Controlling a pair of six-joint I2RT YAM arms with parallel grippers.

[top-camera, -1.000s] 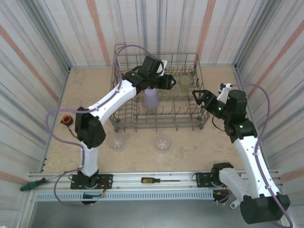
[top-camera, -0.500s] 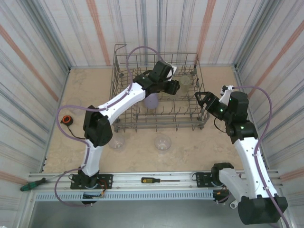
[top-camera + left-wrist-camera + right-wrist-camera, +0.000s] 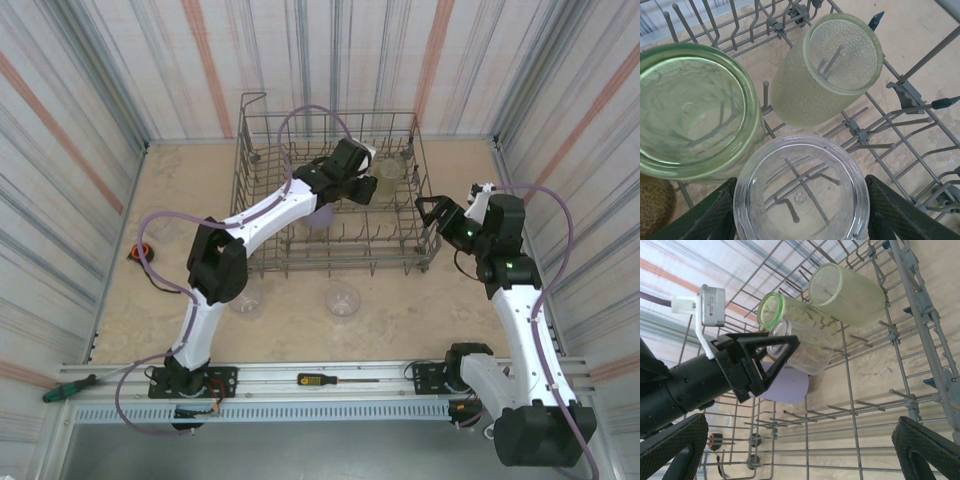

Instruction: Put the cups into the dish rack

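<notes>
My left gripper should release the clear cup on the rack wires [image 3: 373, 195] [image 3: 801, 195] in front of the yellowish-clear cup.
My left gripper [image 3: 352, 186] reaches into the grey wire dish rack [image 3: 330, 262] and is shut on a clear cup [image 3: 801, 187], base up, with one finger on each side. Beside it in the rack [image 3: 920, 107] stand a pale green cup [image 3: 692, 110] and a yellowish-clear cup [image 3: 827, 70]; an amber cup [image 3: 654, 210] peeks in at the lower left. A lavender cup [image 3: 320, 216] stands inverted on the tines. My right gripper [image 3: 428, 212] hovers open at the rack's right side, nothing between its fingers [image 3: 927, 450]. Two clear cups [image 3: 245, 297] [image 3: 343, 299] sit on the table before the rack.
A small orange and black round object [image 3: 140, 250] lies on the table at the left. A green-handled screwdriver [image 3: 65, 388] and a yellow-handled one [image 3: 325, 380] rest on the front rail. Striped walls close in on three sides.
My left arm has stretched further right and deeper into the rack, carrying the clear cup to the spot by the green and yellowish cups. The right arm shifted only slightly.
</notes>
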